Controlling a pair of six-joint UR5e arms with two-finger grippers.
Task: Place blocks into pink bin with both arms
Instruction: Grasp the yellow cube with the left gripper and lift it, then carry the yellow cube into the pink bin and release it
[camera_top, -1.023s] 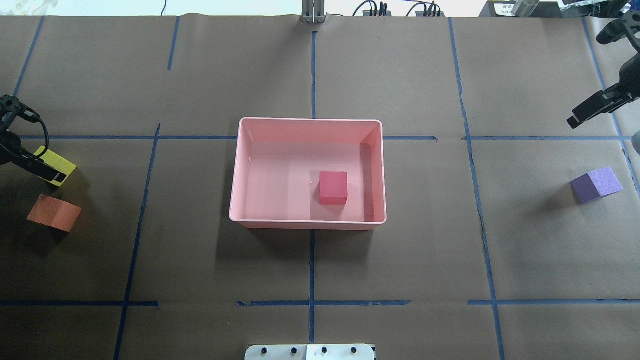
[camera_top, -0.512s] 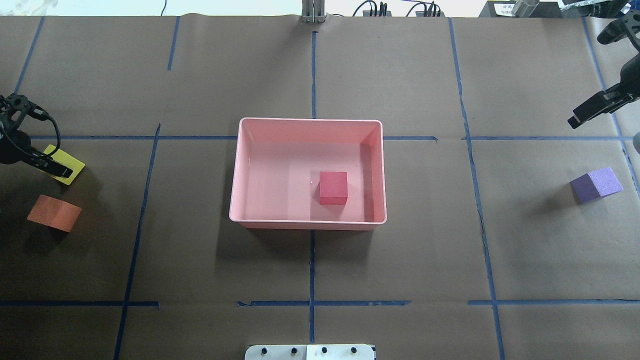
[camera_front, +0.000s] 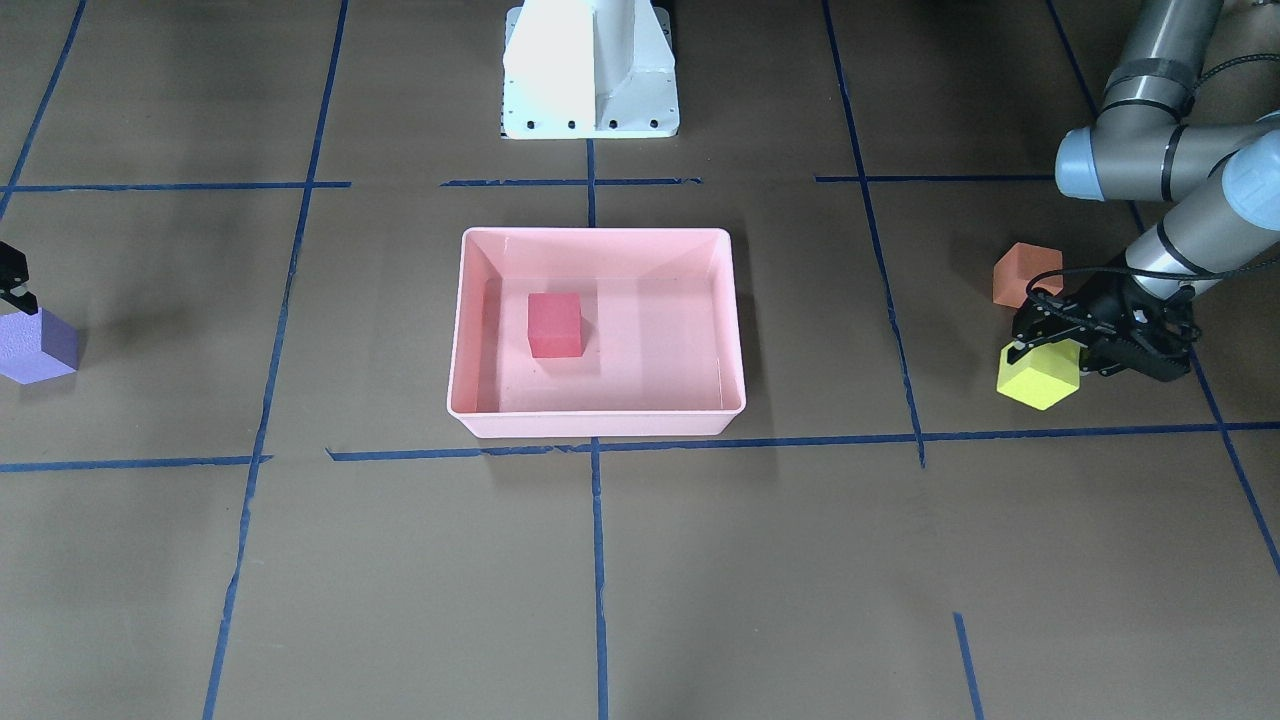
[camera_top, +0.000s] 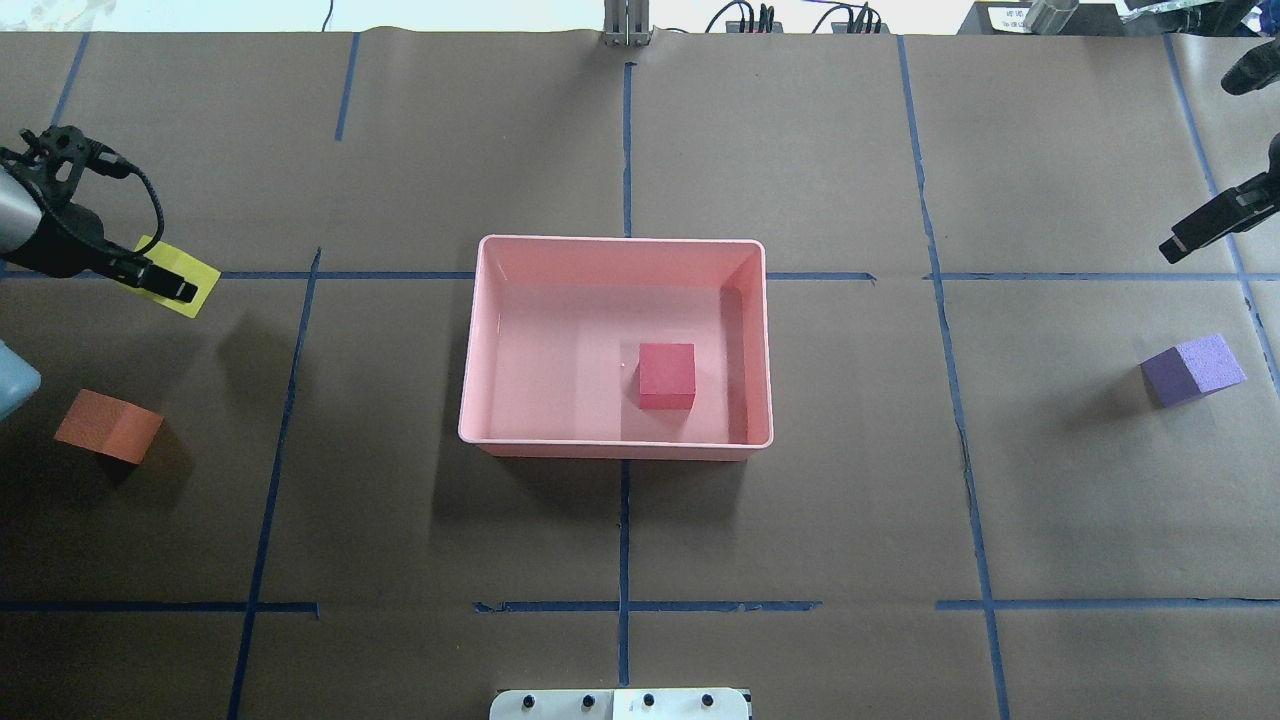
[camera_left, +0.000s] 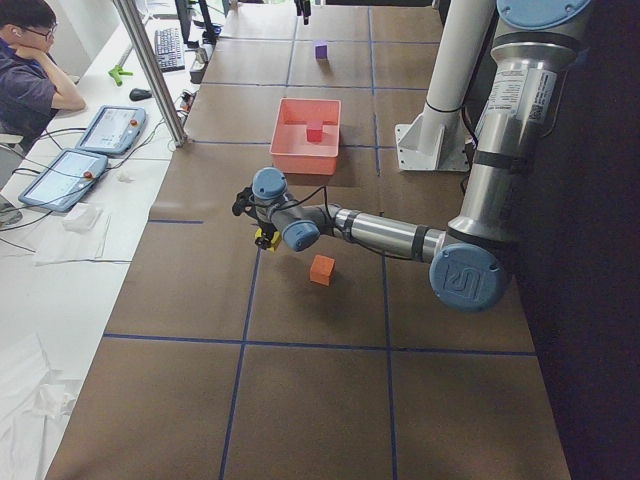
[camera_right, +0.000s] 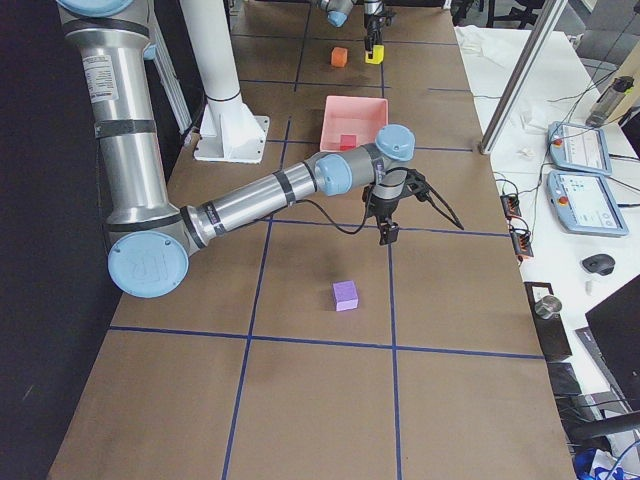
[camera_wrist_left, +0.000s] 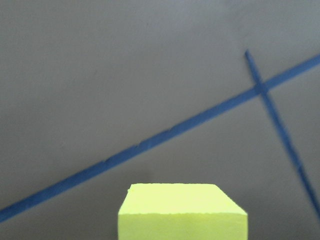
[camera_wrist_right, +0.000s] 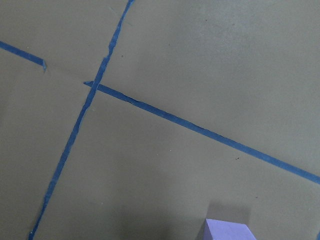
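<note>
I need to next bring my right gripper down to the purple block's upper part (camera_front: 41, 325) (camera_wrist_right: 227, 234) and close it there, so that the block can go to the pink bin.
The pink bin (camera_top: 620, 241) sits mid-table with the red block (camera_top: 667, 375) inside it, near its right wall. My left gripper (camera_top: 165, 281) is shut on the yellow-green block (camera_top: 195, 283) and holds it above the table at the far left; the block fills the bottom of the left wrist view (camera_wrist_left: 182, 212). The orange block (camera_top: 108, 426) lies on the table nearer the robot. The purple block (camera_top: 1193, 368) lies at the far right. My right gripper (camera_top: 1175, 246) hangs empty above the table beyond the purple block; I cannot tell how its jaws stand.
The white pedestal (camera_front: 590, 70) stands at the robot's edge of the table, in line with the bin. Blue tape lines cross the brown paper. An operator (camera_left: 30, 60) sits at a side bench with tablets, off the table's far edge.
My left gripper has lifted the yellow-green block and carried it away from the robot and slightly toward the bin. My right gripper has drifted a little outward.
</note>
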